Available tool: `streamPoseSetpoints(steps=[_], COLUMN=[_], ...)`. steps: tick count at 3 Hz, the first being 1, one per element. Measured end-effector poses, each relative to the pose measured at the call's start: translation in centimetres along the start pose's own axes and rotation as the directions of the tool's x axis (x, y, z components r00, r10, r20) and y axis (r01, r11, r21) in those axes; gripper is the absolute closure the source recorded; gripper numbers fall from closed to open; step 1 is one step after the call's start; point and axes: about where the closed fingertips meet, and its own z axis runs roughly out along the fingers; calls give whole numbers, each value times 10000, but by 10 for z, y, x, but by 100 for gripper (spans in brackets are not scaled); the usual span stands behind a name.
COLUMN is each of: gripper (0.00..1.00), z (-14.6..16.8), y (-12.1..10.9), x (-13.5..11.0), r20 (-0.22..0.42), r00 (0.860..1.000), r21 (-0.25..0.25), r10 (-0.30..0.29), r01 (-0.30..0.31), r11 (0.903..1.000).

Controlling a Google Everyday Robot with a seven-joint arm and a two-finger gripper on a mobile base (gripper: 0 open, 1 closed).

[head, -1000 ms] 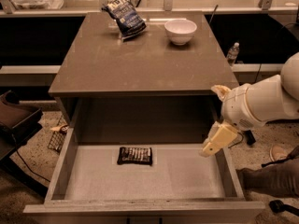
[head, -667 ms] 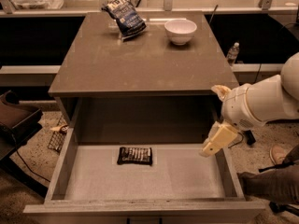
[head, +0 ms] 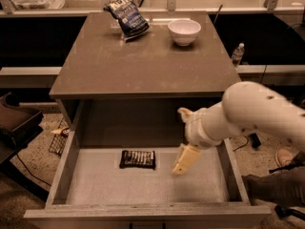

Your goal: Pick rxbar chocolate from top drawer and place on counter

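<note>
The rxbar chocolate has its nearer end (head: pixel 149 159) facing the middle of the open top drawer, and my gripper will close on that end.
The rxbar chocolate (head: pixel 137 159), a dark flat bar with pale lettering, lies flat on the pale floor of the open top drawer (head: pixel 95 185), left of its middle. My gripper (head: pixel 183 160) hangs over the drawer's floor just right of the bar, a short gap apart from it, its pale fingers pointing down. It holds nothing that I can see. The counter (head: pixel 143 61) is the flat grey-brown top above the drawer.
A dark blue chip bag (head: pixel 127 15) and a white bowl (head: pixel 184 31) sit at the back of the counter. A water bottle (head: pixel 237 54) stands on the right. A dark chair (head: pixel 14 128) is at the left. A person's leg and shoe (head: pixel 281 175) are at the lower right.
My arm has moved left into the drawer, from near its right wall to just right of the bar. The bar has not moved.
</note>
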Motion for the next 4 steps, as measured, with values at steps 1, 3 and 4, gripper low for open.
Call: streamPoseSetpoints(steps=[1,3,4], gripper=[0,0,0], z=[56,140,165], y=[7,7,10], x=[-13,-7,5], r20=[-24,-412,-593], r00=[9991,9973,9972], r21=[-360,-985,-1338], r10=[-417,-604,-445], r01=[416,561,363], r11=[9985,9936,9903])
